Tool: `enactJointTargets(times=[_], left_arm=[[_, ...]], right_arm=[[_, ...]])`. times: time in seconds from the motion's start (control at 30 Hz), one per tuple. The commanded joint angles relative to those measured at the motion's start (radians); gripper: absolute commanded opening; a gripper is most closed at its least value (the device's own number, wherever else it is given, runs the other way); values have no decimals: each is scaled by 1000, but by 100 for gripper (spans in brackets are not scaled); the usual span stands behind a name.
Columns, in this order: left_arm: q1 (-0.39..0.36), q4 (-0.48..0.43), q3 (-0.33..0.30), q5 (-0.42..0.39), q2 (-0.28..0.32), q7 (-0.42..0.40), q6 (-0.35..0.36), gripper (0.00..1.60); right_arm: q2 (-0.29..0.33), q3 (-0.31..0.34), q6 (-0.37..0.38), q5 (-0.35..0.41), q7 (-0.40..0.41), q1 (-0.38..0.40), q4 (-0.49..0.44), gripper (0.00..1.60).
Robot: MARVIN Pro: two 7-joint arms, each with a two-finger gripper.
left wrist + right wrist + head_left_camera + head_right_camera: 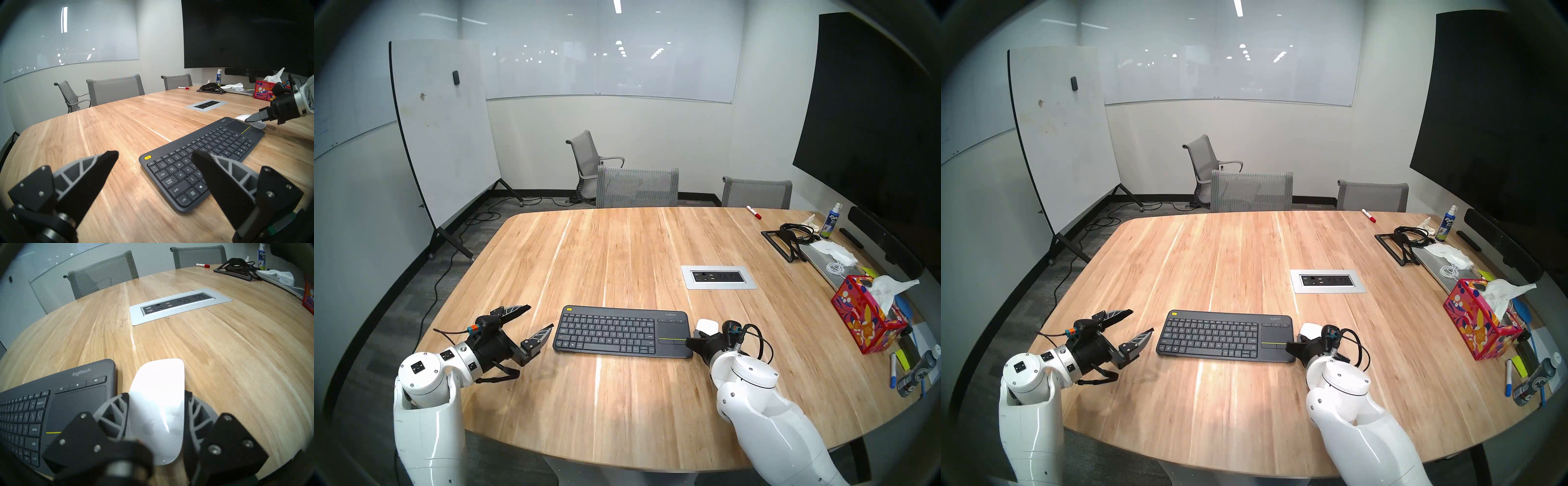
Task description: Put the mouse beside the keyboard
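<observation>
The mouse is so close that my right gripper's finger crowds the edge of the keyboard, so next I open, regrip the mouse (157, 401) and move it farther away from the keyboard.
The dark grey keyboard (619, 331) (1222, 334) (51, 404) lies flat near the table's front edge, touchpad end to the right. The glossy white mouse (707, 326) (158, 378) sits just right of that end, a narrow gap from the keyboard. My right gripper (157, 394) (699, 334) is shut on the mouse, one finger against each long side. Whether the mouse touches the wood I cannot tell. In the left wrist view the mouse (242, 117) shows behind a right finger. My left gripper (539, 317) (154, 152) hangs open and empty, just left of the keyboard (203, 152).
A silver power outlet panel (717, 277) is set into the table behind the mouse. A colourful tissue box (867, 319), markers, a laptop (829, 268) and a spray bottle crowd the right side. Grey chairs (636, 186) stand at the far edge.
</observation>
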Motion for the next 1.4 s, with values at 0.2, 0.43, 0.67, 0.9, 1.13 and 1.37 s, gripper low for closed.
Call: enactJointTargets(times=[0.2, 0.43, 0.67, 0.9, 1.13, 1.37], left_arm=[[2, -21, -3, 0, 0, 1, 2, 160], [2, -22, -3, 0, 0, 1, 2, 160], [2, -22, -3, 1, 0, 1, 2, 160], [2, -22, -3, 1, 0, 1, 2, 160], [1, -21, -3, 1, 0, 1, 2, 160], [1, -22, -3, 1, 0, 1, 2, 160]], right_arm=[[70, 15, 10, -3, 46, -70, -55, 0], [72, 33, 17, -8, 33, -73, -48, 160], [67, 44, 18, -12, 31, -70, -37, 160], [54, 48, 24, -8, 28, -64, -29, 160], [35, 13, 32, -18, 39, -7, 4, 160], [26, 0, 46, -28, 23, 20, 22, 160]])
